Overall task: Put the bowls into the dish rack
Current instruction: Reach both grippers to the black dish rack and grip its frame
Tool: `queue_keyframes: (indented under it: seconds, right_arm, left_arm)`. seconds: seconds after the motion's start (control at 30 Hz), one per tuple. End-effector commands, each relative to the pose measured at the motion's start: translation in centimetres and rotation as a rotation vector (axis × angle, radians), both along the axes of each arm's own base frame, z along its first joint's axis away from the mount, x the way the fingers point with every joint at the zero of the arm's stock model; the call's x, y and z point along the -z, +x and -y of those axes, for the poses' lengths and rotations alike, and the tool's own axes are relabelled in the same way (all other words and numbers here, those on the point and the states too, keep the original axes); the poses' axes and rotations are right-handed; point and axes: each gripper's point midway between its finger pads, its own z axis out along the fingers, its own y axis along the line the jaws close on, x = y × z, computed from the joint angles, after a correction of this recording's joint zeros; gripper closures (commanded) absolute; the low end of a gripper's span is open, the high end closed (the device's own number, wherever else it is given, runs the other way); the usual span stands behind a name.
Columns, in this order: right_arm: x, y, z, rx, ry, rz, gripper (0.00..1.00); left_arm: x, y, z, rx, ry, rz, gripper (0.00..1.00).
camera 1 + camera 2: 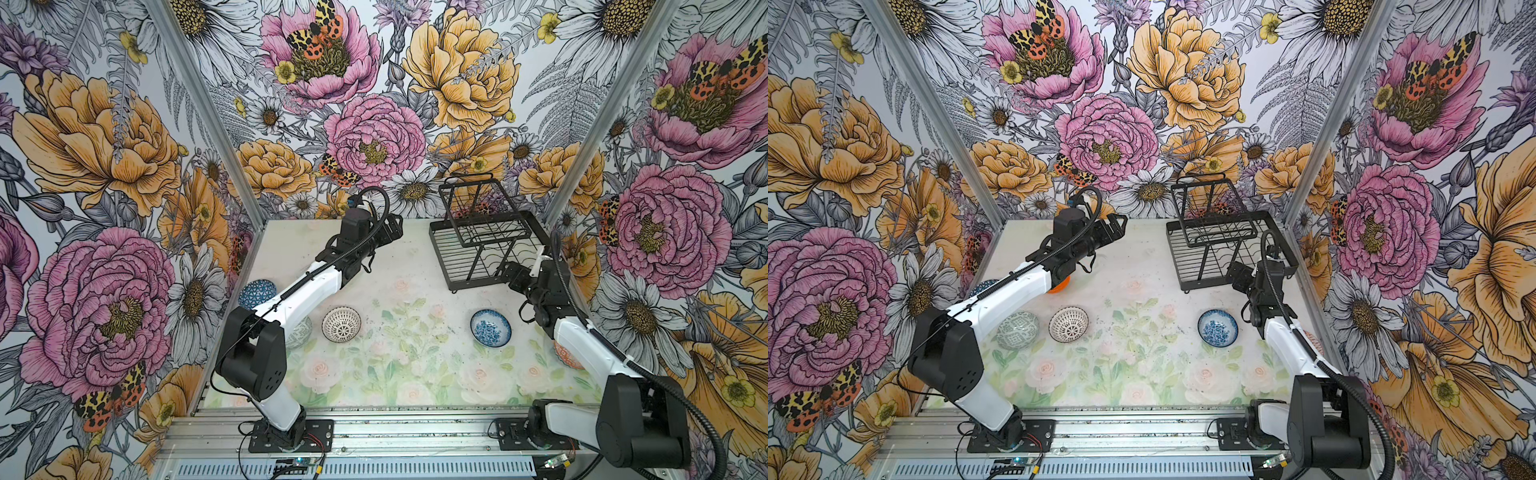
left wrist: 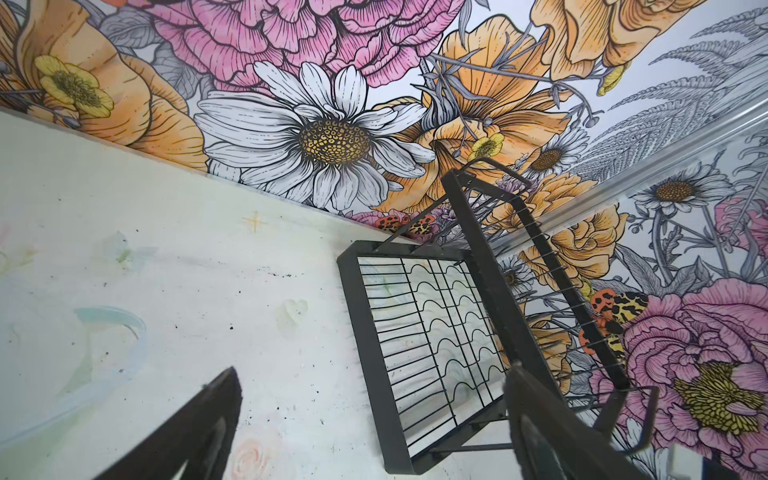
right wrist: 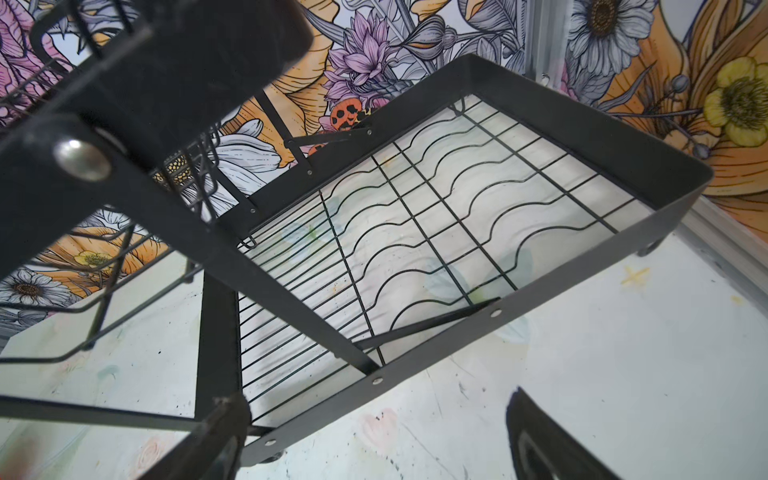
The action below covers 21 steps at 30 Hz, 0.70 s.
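Note:
My left gripper is to close next on the raised basket level's side bar [image 1: 449,219] [image 2: 513,305], the one facing it, so that it can shift the dish rack.
The black wire dish rack [image 1: 439,255] [image 1: 1174,255] stands empty at the back right, its raised basket tier toward the wall. On the mat lie a white lattice bowl [image 1: 341,324] [image 1: 1069,324], a blue-white floral bowl [image 1: 490,327] [image 1: 1217,327], a blue geometric bowl [image 1: 257,292], a grey-green bowl [image 1: 1017,330] and an orange bowl [image 1: 1059,284], the last partly under the left arm. A red-orange bowl [image 1: 567,357] peeks from under the right arm. My left gripper [image 1: 395,228] [image 2: 374,374] hovers open left of the rack [image 2: 361,332]. My right gripper [image 1: 505,272] [image 3: 374,399] is open at the rack's near edge [image 3: 436,346]. Neither holds anything.
Flower-printed walls close in the pale floral mat [image 1: 407,374] on three sides, and the rack sits near the right wall's metal post [image 1: 582,166]. Both arm bases are bolted to the aluminium rail [image 1: 415,432] along the front edge.

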Motion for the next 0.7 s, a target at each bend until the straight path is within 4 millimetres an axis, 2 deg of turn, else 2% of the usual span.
queue_keyframes:
  seconds: [0.0,0.17,0.43,0.53,0.67]
  right_arm:
    - [-2.0,2.6,-0.8,-0.06,-0.029,0.09,0.06]
    - [-1.6,4.8,-1.3,-0.082,-0.053,0.111,0.13]
    - [-2.0,6.9,-2.5,-0.113,-0.074,0.157,0.24]
    - [-1.8,7.5,-2.7,-0.109,-0.068,0.161,0.35]
    - [-1.6,7.9,-3.7,-0.126,-0.053,0.168,0.52]
  left_arm:
    - [0.1,-0.3,0.9,0.016,-0.051,-0.037,0.01]
    - [-0.2,-0.4,0.9,0.024,-0.035,-0.045,0.01]
    - [-0.2,-0.4,0.4,0.033,0.077,-0.008,0.01]
    - [0.2,-0.1,0.5,0.087,0.194,0.026,0.01]
    - [-0.3,0.9,-1.1,0.071,0.218,0.06,0.01]
